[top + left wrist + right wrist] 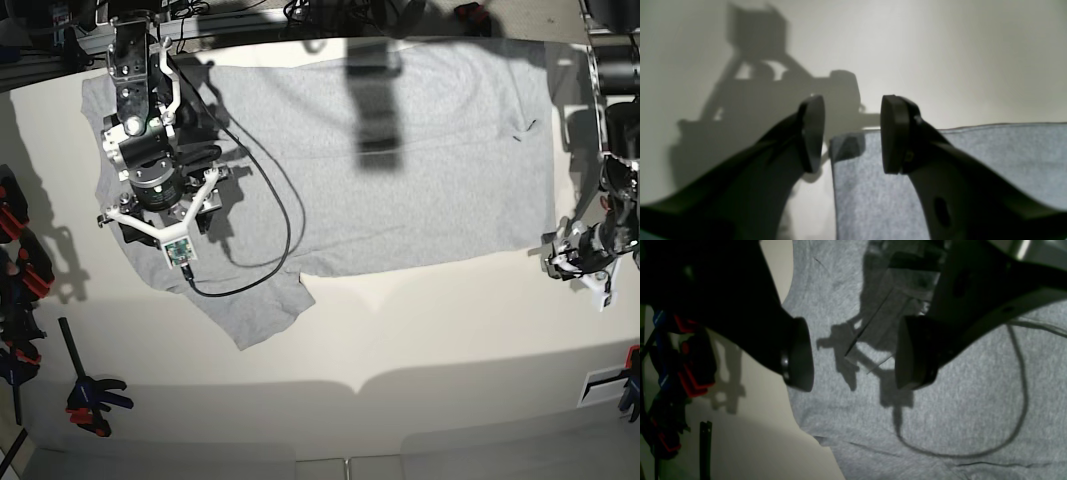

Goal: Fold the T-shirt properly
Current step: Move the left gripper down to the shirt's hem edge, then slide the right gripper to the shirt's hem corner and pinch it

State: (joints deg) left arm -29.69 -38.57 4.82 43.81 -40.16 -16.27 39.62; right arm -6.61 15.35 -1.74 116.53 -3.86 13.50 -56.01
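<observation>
My left gripper needs to grip the T-shirt on the far corner [543, 246] [847, 140], at the T-shirt's end away from the sleeve that sticks out in front.
The light grey T-shirt [400, 170] lies spread flat on the white table [420, 340], plain side up. Its sleeve [250, 310] sticks out toward the front left. My right gripper [160, 215] hovers over the shirt's left part near the edge. In the right wrist view the right gripper [857, 353] is open above the grey cloth [940, 413], with nothing between its pads. My left gripper [565, 255] sits at the shirt's near right corner. In the left wrist view the left gripper [853, 133] is open, the shirt's corner [846, 143] lying below the gap between its pads.
A black cable [275, 210] from the right arm loops across the shirt. Red and blue clamps [15, 225] line the table's left edge, and another clamp [92, 402] lies at the front left. The same clamps [690, 373] show in the right wrist view.
</observation>
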